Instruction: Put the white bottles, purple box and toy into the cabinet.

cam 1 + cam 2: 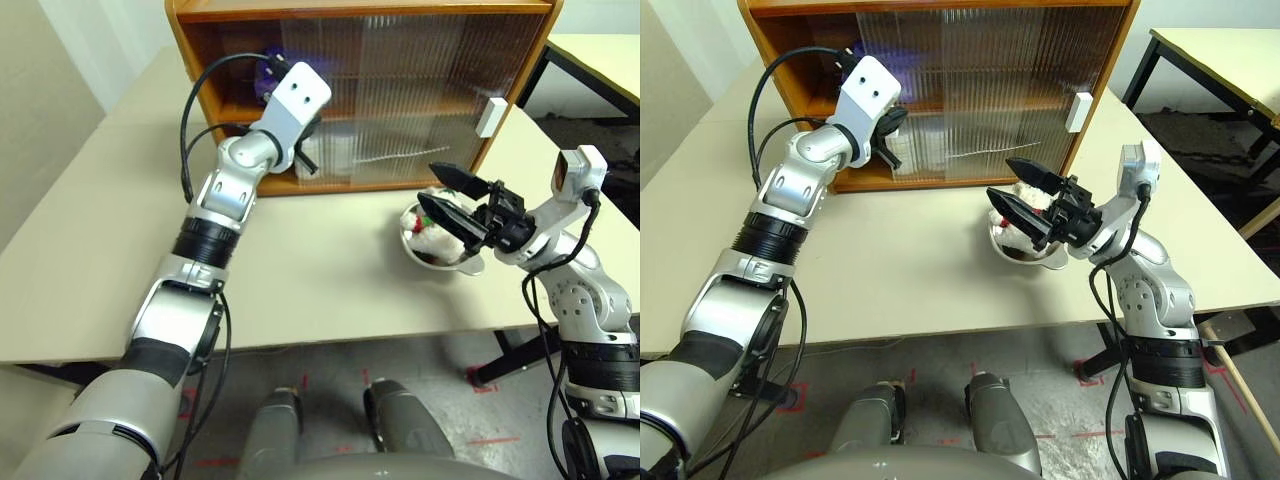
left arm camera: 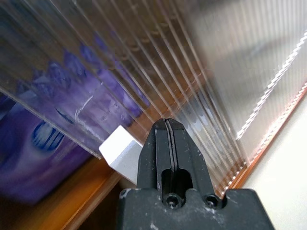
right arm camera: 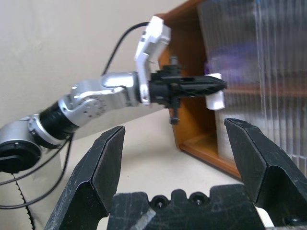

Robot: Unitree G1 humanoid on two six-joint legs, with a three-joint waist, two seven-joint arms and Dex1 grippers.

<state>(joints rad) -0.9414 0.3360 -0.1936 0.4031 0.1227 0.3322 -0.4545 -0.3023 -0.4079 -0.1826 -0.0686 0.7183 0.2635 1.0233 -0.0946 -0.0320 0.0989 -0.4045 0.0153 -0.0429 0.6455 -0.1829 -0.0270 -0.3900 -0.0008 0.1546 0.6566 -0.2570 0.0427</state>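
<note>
The robot's right gripper should close at the outer side of the cabinet's white handle (image 1: 501,119) nearest the toy, to slide that door open.
The cabinet (image 1: 187,45) stands at the back of the table, its ribbed sliding doors covering most of the front. My left gripper (image 3: 219,85) is shut, and its tip rests against the white handle (image 2: 119,152) at the left door's edge. Behind that door the purple pack (image 2: 38,143) lies on the upper shelf. A white blur (image 1: 335,152) shows through the door on the lower shelf; I cannot tell whether it is the white bottles. The toy (image 1: 437,240) lies in a metal dish (image 1: 472,266). Just above it my right gripper (image 1: 428,185) hangs open, holding nothing.
Another white handle (image 1: 490,117) sits on the right door. A second table (image 1: 600,55) stands at the far right. The beige tabletop (image 1: 320,260) stretches in front of the cabinet, with its front edge near me.
</note>
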